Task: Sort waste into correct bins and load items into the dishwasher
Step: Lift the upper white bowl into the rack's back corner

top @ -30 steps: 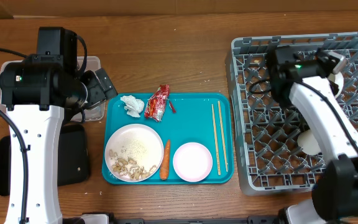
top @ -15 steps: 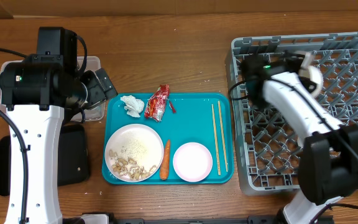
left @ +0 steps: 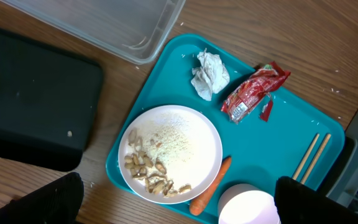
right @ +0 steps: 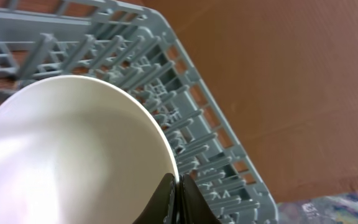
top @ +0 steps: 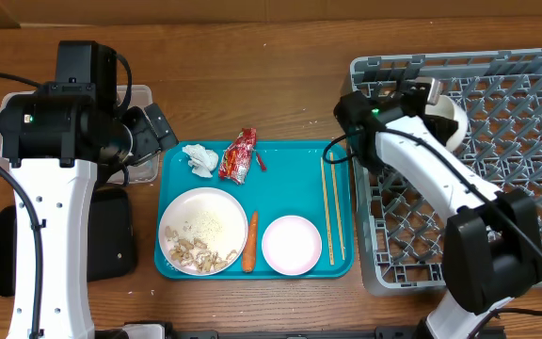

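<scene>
My right gripper is going to release the white bowl onto the pegs in the grey dish rack's back corner (top: 421,121), the one that is nearest the teal tray.
The grey dish rack (top: 497,179) stands at the right. My right gripper (top: 428,102) is shut on the rim of a small white bowl (top: 448,121) and holds it over the rack's back left part. The right wrist view shows the fingers (right: 176,186) pinching the bowl (right: 73,149) above the rack (right: 185,81). On the teal tray (top: 280,155) lie a tissue (top: 199,158), a red wrapper (top: 238,155), a plate (top: 203,231) with rice and scraps, a carrot (top: 250,240), a second bowl (top: 292,245) and chopsticks (top: 332,207). My left gripper (top: 153,132) is open and empty, held high over the tray's left side (left: 179,202).
The clear tub (top: 142,94) sits at the back left, mostly hidden under my left arm; it shows empty in the left wrist view (left: 104,25). The flat black tray (top: 111,235) lies in front of it, also visible in the left wrist view (left: 30,93).
My right gripper has moved left across the back of the rack with the white bowl in it. The left arm and the tray's contents have not moved.
</scene>
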Tool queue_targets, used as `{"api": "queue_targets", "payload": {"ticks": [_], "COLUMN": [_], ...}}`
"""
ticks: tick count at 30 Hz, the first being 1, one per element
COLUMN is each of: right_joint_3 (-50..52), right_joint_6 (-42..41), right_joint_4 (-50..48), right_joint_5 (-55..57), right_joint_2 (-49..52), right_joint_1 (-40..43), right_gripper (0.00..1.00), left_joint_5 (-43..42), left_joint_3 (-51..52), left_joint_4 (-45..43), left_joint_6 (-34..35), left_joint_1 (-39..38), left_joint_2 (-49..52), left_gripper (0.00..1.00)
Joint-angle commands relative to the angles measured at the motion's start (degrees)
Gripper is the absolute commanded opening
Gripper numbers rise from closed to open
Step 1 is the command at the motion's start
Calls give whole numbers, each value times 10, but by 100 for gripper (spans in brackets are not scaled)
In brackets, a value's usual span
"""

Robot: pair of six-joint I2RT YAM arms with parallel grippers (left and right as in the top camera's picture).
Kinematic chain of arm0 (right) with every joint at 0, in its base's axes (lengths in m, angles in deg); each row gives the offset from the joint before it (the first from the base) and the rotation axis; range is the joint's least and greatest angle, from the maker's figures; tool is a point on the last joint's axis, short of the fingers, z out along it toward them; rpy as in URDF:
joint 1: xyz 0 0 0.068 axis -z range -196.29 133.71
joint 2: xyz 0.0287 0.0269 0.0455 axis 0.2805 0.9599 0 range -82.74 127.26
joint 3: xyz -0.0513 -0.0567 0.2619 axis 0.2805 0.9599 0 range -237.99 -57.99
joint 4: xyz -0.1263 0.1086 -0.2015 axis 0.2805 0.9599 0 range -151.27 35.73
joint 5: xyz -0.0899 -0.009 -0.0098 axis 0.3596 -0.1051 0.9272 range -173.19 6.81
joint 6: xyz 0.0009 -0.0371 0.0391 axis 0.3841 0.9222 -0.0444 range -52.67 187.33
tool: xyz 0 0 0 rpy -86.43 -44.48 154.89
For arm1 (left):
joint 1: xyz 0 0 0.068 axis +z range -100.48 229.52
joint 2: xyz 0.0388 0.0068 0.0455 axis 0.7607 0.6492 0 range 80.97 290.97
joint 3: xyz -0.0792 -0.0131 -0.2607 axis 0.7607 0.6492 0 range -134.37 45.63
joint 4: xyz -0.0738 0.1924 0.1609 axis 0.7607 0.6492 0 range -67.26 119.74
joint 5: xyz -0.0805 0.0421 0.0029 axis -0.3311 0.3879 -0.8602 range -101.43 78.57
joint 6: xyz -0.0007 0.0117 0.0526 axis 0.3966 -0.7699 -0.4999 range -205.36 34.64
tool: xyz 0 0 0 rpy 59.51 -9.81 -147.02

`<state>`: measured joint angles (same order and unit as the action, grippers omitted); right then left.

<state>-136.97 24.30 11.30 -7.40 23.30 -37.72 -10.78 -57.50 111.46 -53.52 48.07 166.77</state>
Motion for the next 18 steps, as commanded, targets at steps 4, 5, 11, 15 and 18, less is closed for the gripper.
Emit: {"api": "queue_targets", "payload": {"ticks": [4,5,11,15,18], "right_joint_3": [-2,-2,-2,-1,1], "right_joint_6": [-2,-2,4,16,39], "right_joint_4": [-3,-3,-14,-32,-48], "right_joint_5": [78,78,57,30,26], "right_joint_2": [3,3,3,4,5], "right_joint_1": [59,69,86,76,61], "right_gripper": [4,4,4,4,4], "left_joint_5": [-2,-2,-2,-2,-2], "left_joint_3": [-8,-8,-8,-8,-8], "left_joint_4": [-1,-1,-1,-1,-1], "left_joint_6": [3,3,3,3,3], "left_joint_1": [3,3,3,3,3], "left_joint_2": [4,4,4,4,4], "left_gripper": [100,100,100,100,100]}}
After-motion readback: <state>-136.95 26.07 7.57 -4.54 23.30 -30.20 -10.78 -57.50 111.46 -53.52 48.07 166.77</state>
